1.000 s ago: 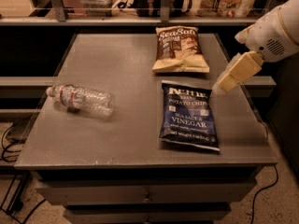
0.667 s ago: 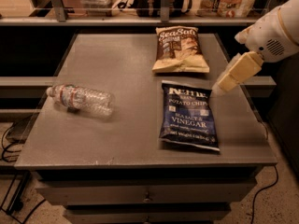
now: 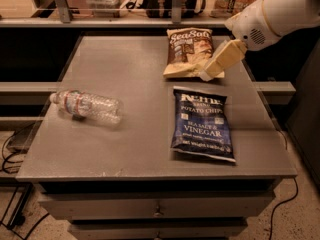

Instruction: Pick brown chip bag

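Note:
I should bring my gripper to the side of the brown chip bag (image 3: 208, 56) that is nearest my white arm and close it there.
The brown chip bag (image 3: 187, 50) lies flat at the back right of the grey table (image 3: 125, 149), its white "Sea Salt" lettering facing up. My gripper (image 3: 208, 73), cream-coloured on a white arm reaching in from the upper right, hangs over the bag's lower right corner and covers part of that edge. I cannot tell if it touches the bag.
A dark blue Sea Salt & Vinegar chip bag (image 3: 204, 124) lies just in front of the brown bag. A plastic water bottle (image 3: 87, 106) lies on its side at the table's left. A shelf with clutter runs behind the table, and cables lie on the floor.
My gripper has moved left and slightly back, from beside the table's right edge to over the brown bag's lower right corner. The bags and the bottle have not moved.

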`<state>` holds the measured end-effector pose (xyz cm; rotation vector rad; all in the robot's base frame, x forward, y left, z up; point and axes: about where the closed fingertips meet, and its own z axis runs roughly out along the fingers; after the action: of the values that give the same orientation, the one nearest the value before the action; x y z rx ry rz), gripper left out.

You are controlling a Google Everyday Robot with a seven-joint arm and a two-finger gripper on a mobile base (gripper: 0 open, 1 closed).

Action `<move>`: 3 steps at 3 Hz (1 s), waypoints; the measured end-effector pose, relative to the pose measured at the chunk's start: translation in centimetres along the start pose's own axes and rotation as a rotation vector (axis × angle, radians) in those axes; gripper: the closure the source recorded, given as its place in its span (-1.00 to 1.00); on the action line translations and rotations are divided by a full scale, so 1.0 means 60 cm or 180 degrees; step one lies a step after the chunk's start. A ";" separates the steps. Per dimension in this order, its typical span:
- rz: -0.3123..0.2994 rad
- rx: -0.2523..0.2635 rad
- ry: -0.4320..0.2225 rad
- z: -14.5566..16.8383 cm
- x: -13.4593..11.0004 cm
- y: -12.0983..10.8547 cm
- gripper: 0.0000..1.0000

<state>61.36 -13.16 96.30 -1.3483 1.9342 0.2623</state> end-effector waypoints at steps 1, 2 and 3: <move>0.0016 0.0051 -0.0085 0.053 -0.019 -0.041 -1.00; 0.0151 0.0167 -0.0026 0.101 -0.001 -0.078 -1.00; 0.0337 0.0348 0.0106 0.135 0.037 -0.114 -1.00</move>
<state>70.67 -13.19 90.78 -1.1886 2.0208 0.1834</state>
